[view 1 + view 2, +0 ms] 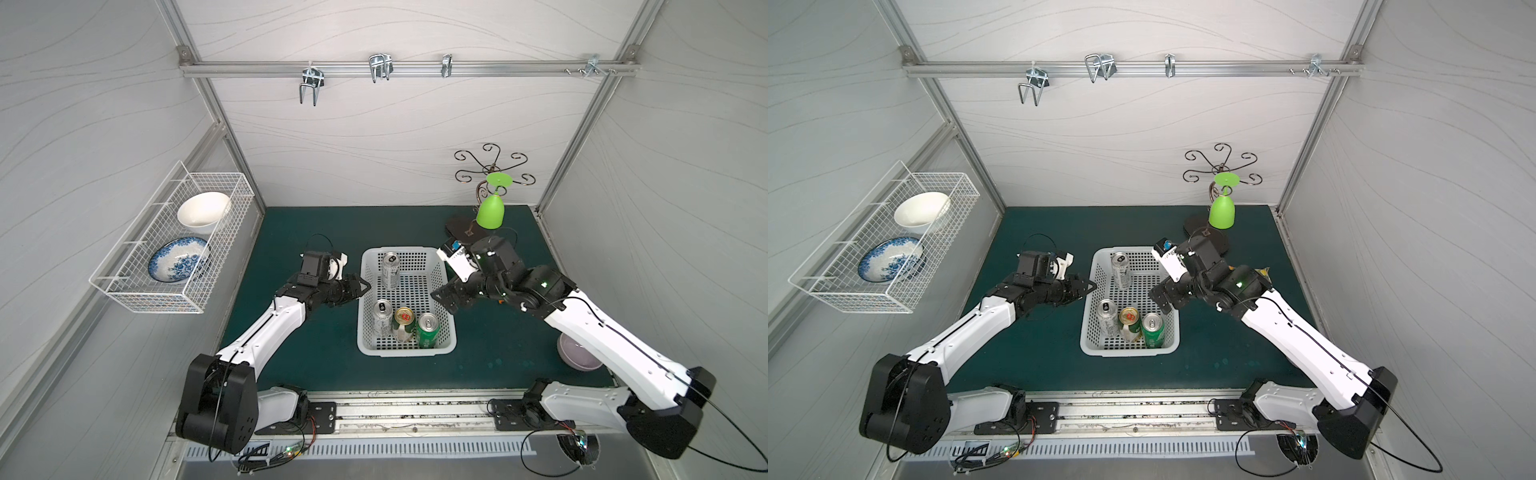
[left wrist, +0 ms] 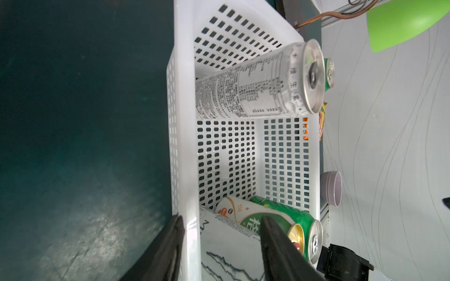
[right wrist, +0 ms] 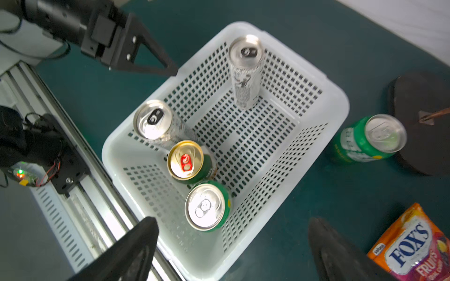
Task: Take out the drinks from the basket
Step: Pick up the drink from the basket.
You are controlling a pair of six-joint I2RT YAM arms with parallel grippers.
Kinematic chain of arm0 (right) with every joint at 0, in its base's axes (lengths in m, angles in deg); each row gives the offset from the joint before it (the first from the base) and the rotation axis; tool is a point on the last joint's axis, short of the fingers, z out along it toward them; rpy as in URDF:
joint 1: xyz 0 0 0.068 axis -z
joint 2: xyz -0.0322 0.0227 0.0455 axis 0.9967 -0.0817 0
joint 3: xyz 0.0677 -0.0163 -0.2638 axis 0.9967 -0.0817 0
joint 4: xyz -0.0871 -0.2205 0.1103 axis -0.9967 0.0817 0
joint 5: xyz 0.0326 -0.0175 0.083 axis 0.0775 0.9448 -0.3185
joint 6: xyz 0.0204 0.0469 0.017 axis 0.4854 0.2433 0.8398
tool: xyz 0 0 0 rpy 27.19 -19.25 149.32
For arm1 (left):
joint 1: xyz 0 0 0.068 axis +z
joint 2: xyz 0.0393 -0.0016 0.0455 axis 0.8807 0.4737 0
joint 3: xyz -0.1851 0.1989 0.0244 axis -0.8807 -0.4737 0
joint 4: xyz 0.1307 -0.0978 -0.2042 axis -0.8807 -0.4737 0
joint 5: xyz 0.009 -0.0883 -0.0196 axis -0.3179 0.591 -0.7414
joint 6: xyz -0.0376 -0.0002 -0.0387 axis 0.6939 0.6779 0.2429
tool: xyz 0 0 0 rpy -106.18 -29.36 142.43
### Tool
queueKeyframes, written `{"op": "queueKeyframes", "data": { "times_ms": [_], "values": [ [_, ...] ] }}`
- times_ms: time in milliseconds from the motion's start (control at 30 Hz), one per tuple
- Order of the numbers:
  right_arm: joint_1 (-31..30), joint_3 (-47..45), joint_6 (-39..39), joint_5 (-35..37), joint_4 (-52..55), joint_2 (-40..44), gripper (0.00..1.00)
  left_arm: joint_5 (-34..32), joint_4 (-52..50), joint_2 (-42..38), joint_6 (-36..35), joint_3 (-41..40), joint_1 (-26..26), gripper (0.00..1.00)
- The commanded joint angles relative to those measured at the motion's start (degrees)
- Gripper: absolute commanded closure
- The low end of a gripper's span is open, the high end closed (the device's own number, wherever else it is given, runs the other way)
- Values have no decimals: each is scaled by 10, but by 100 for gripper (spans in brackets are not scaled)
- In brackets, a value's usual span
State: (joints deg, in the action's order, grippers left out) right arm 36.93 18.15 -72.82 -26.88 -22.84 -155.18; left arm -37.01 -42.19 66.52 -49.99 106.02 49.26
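My right gripper is to close next around the green can's upper body [image 1: 428, 327] [image 3: 216, 211], inside the basket next to the gold-topped can.
The white perforated basket [image 1: 405, 351] [image 1: 1129, 353] sits mid-table. Inside it stand a silver-white can [image 1: 390, 270] at the far end, and along the near end another silver-white can [image 1: 381, 318], a gold-topped can [image 1: 404, 324] and a green can [image 1: 428, 330]. Another green can [image 3: 367, 140] stands on the mat outside the basket, beside the stand's base. My left gripper [image 1: 365, 286] [image 2: 220, 231] is slightly open astride the basket's left wall, one finger outside and one inside. My right gripper [image 1: 442, 299] [image 3: 232, 231] hangs wide open and empty above the basket's right side.
An orange snack packet [image 3: 414, 245] lies on the mat right of the basket. Behind it is a black stand base [image 3: 423, 121] carrying a green glass [image 1: 490, 212]. A purple bowl [image 1: 575, 353] sits under my right arm. A white wire rack [image 1: 174, 245] with bowls hangs on the left wall.
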Motion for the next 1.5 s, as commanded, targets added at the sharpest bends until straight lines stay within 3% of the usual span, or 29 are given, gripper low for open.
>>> {"op": "queueKeyframes", "data": {
  "times_ms": [0,233,633,933,1267,1467],
  "values": [
    [-35,-17,26,30,28,-7,1,13,5,-10,-2,-14,-2,47],
    [-81,-49,48,48,4,-46,1,27,31,-8,14,-44,-3,52],
    [-86,-101,71,47,-71,-121,2,26,36,-9,13,-62,-3,54],
    [-86,-110,80,44,-95,-164,14,25,34,-7,11,-63,-2,55],
    [-95,-128,98,41,-90,-156,19,22,34,-3,10,-63,-2,55],
    [-98,-120,101,44,-76,-145,30,20,34,-2,10,-63,-3,55]
  ]
}}
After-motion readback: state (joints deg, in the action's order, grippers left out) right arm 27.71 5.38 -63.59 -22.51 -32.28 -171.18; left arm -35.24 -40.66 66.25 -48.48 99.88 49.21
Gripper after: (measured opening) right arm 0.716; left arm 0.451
